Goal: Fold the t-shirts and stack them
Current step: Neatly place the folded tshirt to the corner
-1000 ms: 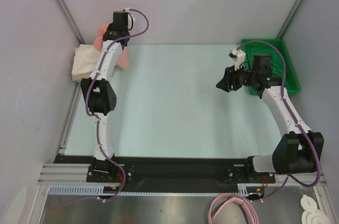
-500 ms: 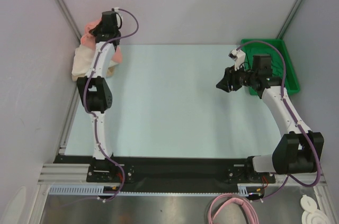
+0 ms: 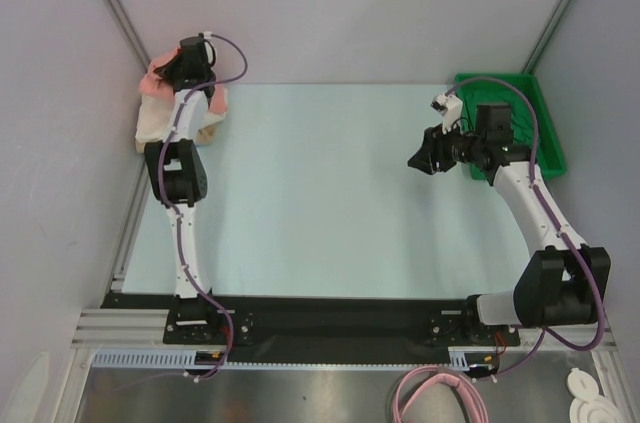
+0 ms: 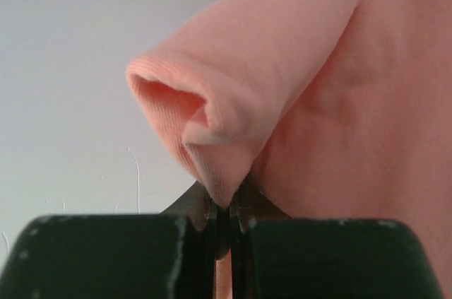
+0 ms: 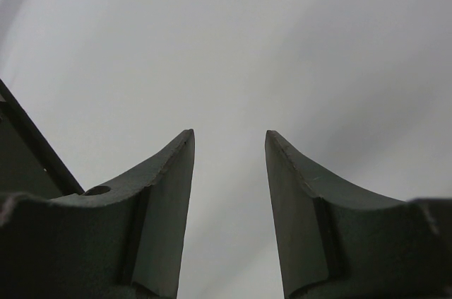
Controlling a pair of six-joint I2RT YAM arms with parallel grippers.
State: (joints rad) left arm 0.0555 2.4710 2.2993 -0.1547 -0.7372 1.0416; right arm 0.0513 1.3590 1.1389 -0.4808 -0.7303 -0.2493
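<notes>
My left gripper is going to release the salmon-pink t-shirt on top of the pile of white and tan t-shirts (image 3: 174,96).
My left gripper (image 3: 168,70) is at the far left corner of the table, shut on a fold of the salmon-pink t-shirt (image 3: 153,81). In the left wrist view the pink cloth (image 4: 296,80) fills the right part of the frame, with grey wall at left, and a pinch of it sits between the closed fingers (image 4: 224,207). The shirt hangs over a pile of white and tan t-shirts (image 3: 153,123) at the table's left edge. My right gripper (image 3: 416,159) is open and empty, held above the right half of the table; in its wrist view (image 5: 229,172) only grey surface shows between the fingers. No dark green shirt shows.
A bright green plastic tray (image 3: 540,108) stands at the far right corner, behind the right arm. Grey walls close in the left, back and right sides. The pale table surface (image 3: 320,193) spreads between the arms.
My left gripper has moved left and toward the back corner, carrying the salmon-pink shirt with it over the pile. The right arm has not moved.
</notes>
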